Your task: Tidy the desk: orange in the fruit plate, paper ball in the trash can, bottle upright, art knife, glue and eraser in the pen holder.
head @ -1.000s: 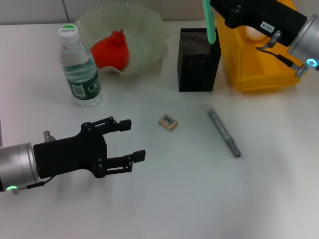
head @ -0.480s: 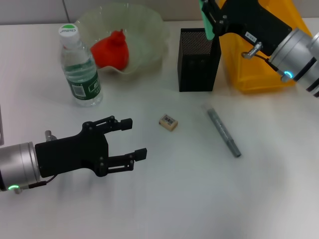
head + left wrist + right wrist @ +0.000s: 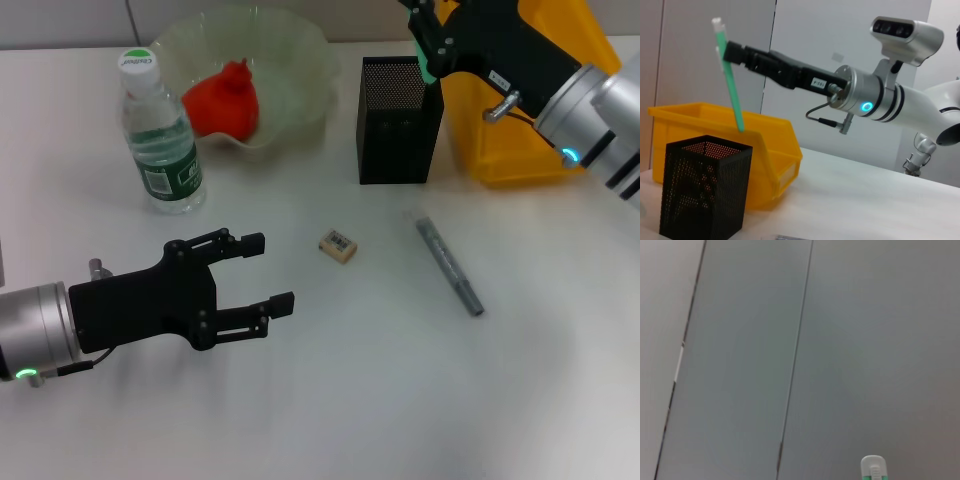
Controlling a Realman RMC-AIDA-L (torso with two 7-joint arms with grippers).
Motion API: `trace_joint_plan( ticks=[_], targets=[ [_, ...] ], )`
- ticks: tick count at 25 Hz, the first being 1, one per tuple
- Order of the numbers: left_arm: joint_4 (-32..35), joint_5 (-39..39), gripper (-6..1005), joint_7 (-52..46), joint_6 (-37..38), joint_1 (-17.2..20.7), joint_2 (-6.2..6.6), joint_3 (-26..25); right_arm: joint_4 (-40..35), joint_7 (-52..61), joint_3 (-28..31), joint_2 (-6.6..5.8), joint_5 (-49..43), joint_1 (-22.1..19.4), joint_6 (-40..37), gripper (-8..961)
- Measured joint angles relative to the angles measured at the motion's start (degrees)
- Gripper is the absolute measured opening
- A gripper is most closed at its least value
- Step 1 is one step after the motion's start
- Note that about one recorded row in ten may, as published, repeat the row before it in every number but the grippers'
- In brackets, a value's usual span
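Observation:
I need to let go of the green stick with my right gripper inside the pen holder's front corner on the fruit plate side (image 3: 374, 98).
My right gripper (image 3: 430, 42) is shut on a long green stick with a white end (image 3: 732, 95), apparently the art knife, held nearly upright. Its lower tip hangs just above the far right corner of the black mesh pen holder (image 3: 398, 125). The white end also shows in the right wrist view (image 3: 872, 470). A slim grey pen-like object (image 3: 450, 268) and the small beige eraser (image 3: 337, 245) lie on the table. My left gripper (image 3: 270, 272) hovers open left of the eraser. The orange (image 3: 222, 100) sits in the fruit plate (image 3: 300, 45). The bottle (image 3: 160, 140) stands upright. The paper ball is hidden.
The yellow trash can (image 3: 520, 150) stands right of the pen holder, partly under my right arm. The left wrist view shows the pen holder (image 3: 702, 190) in front of the trash can (image 3: 775, 150). White tabletop lies in front of the eraser and the grey pen-like object.
My right arm has lowered slightly, keeping the green stick over the pen holder's far right corner. The left gripper has barely shifted.

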Motion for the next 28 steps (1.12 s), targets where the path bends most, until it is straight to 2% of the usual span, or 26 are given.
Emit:
trace_joint_plan(
  ticks=[9,20,27,28],
  targets=[
    [0.0,-0.5,814,-0.4,0.2,0.3,0.09,0.0,2.7,0.4,0.1,-0.01,0.2,3.5,6.2,171],
    [0.0,-0.6,814,-0.4,0.8,0.4,0.09,0.0,3.1,0.4,-0.3,0.0,0.2,3.9,9.2,169],
    [0.0,-0.7,814,-0.4,1.0,0.5,0.1,0.0,3.1,2.5,0.0,0.04,0.2,3.7,9.3,225],
    [0.0,-0.7,814,-0.4,1.0,0.5,0.1,0.0,3.1,2.5,0.0,0.04,0.2,3.7,9.3,268]
  ],
)
